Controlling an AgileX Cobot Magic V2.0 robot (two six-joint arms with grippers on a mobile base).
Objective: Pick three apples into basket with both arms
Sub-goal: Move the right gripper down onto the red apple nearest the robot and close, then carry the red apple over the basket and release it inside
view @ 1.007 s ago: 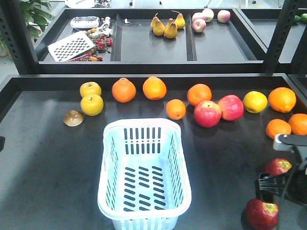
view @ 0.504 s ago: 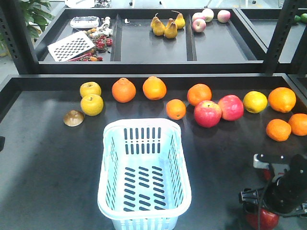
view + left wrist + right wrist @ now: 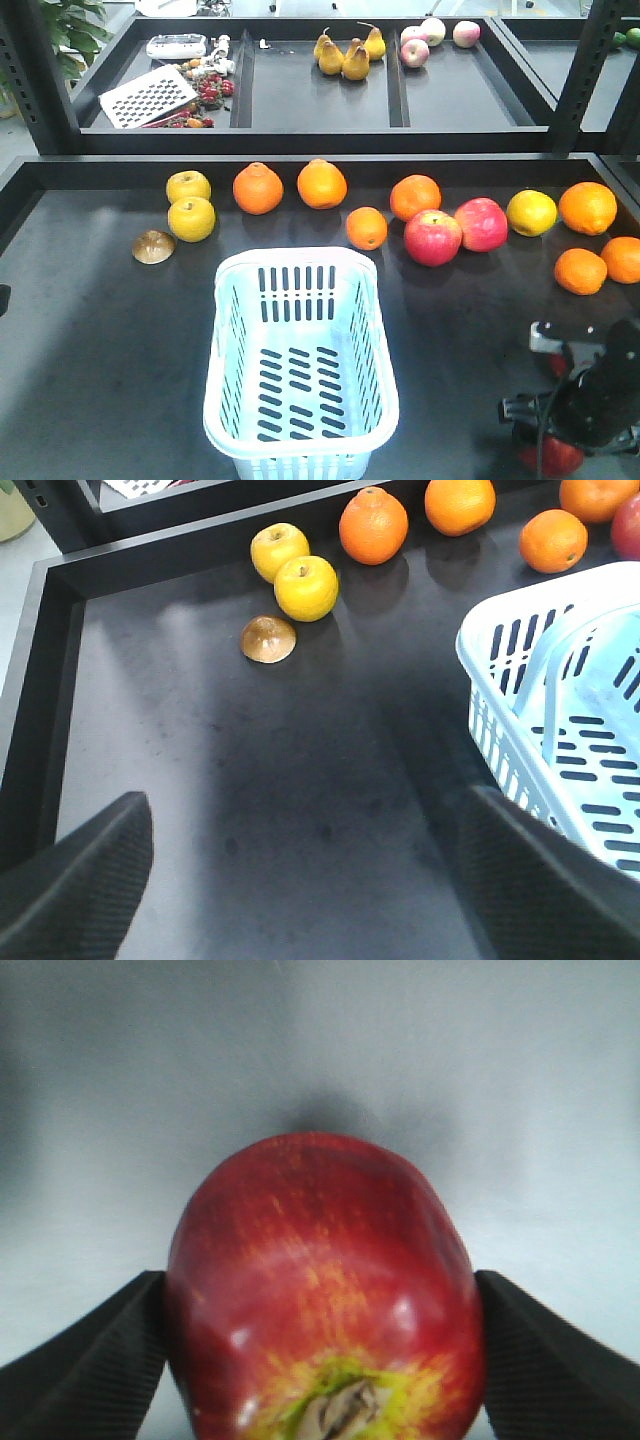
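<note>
Next, I release the dark red apple, now at the table's front, with my right gripper near the middle of the pale blue basket's slotted bottom [image 3: 315,353].
The pale blue basket [image 3: 228,330] [image 3: 497,660] stands with nothing in it at the front middle of the dark table. At the front right my right gripper [image 3: 562,440] has come down on a dark red apple [image 3: 556,459]. The right wrist view shows that apple [image 3: 320,1280] filling the gap, with both black pads [image 3: 90,1360] pressed on its sides. A sliver of a second dark red apple [image 3: 555,366] peeks out behind the right arm. My left gripper [image 3: 310,880] is open over bare table left of the basket, holding nothing.
Along the back of the table lie several oranges [image 3: 258,188], two yellow apples [image 3: 191,219], two pinkish-red apples [image 3: 433,237] and a brown half-round piece [image 3: 153,246]. The table has a raised edge [image 3: 40,680]. A rear shelf holds pears [image 3: 345,55] and a white grater [image 3: 148,96].
The right arm has come straight down onto the front apple, which it now partly covers. In the last half second it barely moved. The basket stayed put.
</note>
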